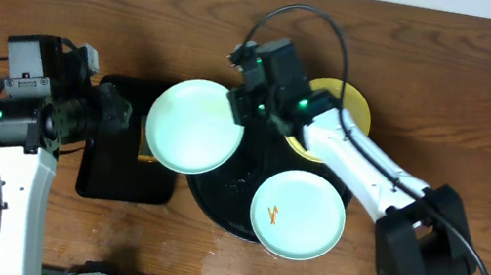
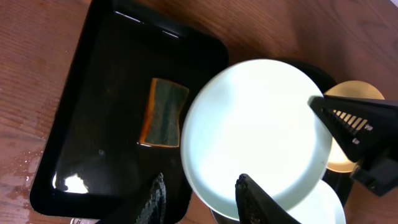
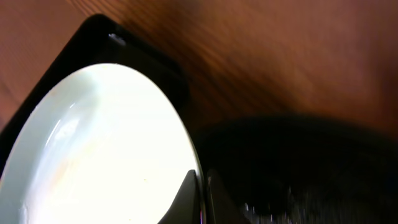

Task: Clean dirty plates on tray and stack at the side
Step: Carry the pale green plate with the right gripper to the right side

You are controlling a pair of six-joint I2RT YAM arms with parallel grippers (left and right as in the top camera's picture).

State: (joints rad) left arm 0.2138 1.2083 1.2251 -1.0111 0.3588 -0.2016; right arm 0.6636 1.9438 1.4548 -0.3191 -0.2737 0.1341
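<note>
The robot's right gripper should set the clean mint plate down on the bare table (image 1: 417,145) next to the round tray, across from the rectangular tray.
A clean pale mint plate (image 1: 190,127) hangs tilted between the round black tray (image 1: 214,200) and the rectangular one, and my right gripper (image 1: 239,104) is shut on its right rim. The right wrist view shows that plate (image 3: 99,143) with my right gripper (image 3: 203,186) pinching its edge. A second mint plate (image 1: 297,215) with an orange smear lies on the round tray's front right. A pale yellow plate (image 1: 357,104) sits behind it, partly hidden under the right arm. My left gripper (image 1: 119,114) stands open and empty above the rectangular tray; in the left wrist view it (image 2: 202,196) is beside the held plate (image 2: 255,130).
A smaller rectangular black tray (image 2: 93,93) with wet patches lies left of the round one. A yellow-and-green sponge (image 2: 163,113) rests flat in it, apart from my left fingers. Bare wooden table surrounds both trays.
</note>
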